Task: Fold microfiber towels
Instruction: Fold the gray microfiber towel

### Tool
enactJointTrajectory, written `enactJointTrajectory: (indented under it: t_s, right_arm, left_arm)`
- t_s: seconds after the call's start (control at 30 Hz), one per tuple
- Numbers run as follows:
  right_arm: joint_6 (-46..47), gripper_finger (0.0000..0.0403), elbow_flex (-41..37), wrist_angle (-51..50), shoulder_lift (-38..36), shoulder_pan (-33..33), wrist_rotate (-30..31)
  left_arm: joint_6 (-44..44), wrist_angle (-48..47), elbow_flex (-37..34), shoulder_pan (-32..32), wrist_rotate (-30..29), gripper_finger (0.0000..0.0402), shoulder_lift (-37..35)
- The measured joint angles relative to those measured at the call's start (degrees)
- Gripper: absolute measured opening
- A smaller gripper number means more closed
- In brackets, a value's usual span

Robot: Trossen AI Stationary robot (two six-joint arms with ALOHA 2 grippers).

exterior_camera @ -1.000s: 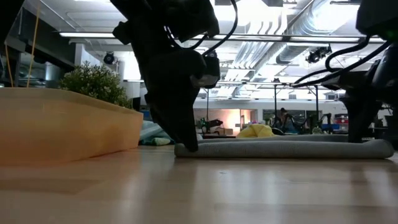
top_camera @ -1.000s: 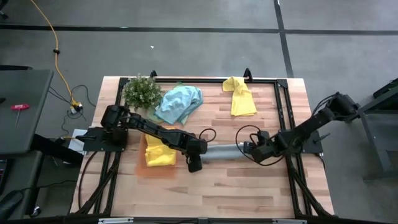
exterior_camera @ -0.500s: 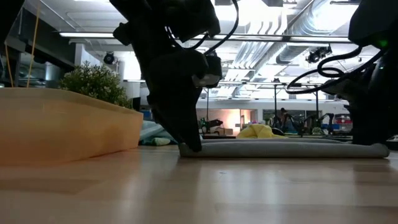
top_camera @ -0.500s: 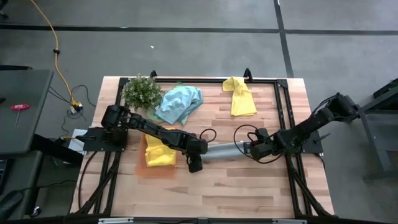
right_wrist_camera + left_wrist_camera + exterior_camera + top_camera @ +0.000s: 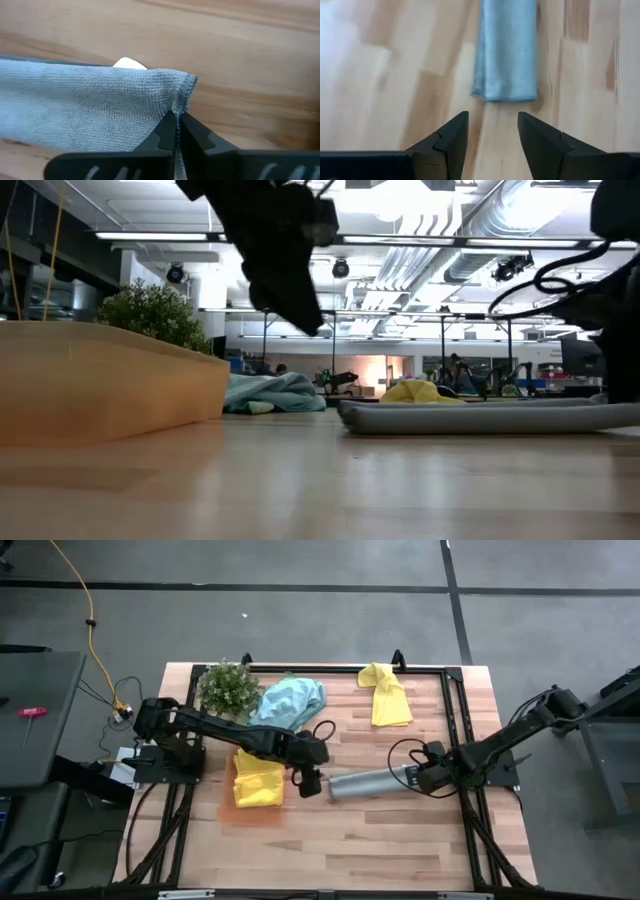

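Observation:
Next, I let go of the grey towel's end with my right gripper on the towel's opposite end (image 5: 338,785), close to my left gripper.
A grey microfiber towel (image 5: 368,783), folded into a long narrow strip, lies flat on the table's middle. My right gripper (image 5: 416,778) is shut on its right end. My left gripper (image 5: 306,781) hangs open above the table just off the strip's left end (image 5: 505,92), touching nothing; the low view shows my left gripper (image 5: 290,270) well above the wood. A folded yellow towel (image 5: 257,781) lies on the orange tray (image 5: 228,810). A blue-teal towel (image 5: 290,702) and another yellow towel (image 5: 386,696) lie crumpled near the far edge. My right gripper pinches the grey towel's right end at its hemmed corner (image 5: 183,98) between its two shut fingers. The fingers come from the table's right side, slanting low and along the strip. The rest of the strip (image 5: 480,417) lies flat on the table.
A small green plant (image 5: 227,688) stands at the far left corner, next to the blue-teal towel. A black frame (image 5: 455,710) runs along the far and right sides. Bare wood shows along the near edge (image 5: 380,850).
My left gripper has risen from the towel's left end on the table and drawn slightly toward the far edge. My right gripper has moved toward the table's right edge, and the grey strip has slid that way with it, staying flat.

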Motion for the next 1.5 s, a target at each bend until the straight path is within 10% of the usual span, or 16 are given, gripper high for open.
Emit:
enactJointTrajectory:
  t_s: [0.57,1.5]
  right_arm:
    - [-10.3,0.0,12.2,0.3,-0.8,0.4,3.3]
    - [-15.6,0.0,13.3,59.6,28.2,-3.3,9.8]
  left_arm:
    - [-6.7,1.1,0.1,-4.2,-4.5,0.0161,9.2]
    - [-7.9,5.9,0.1,-7.8,-8.9,0.0161,14.7]
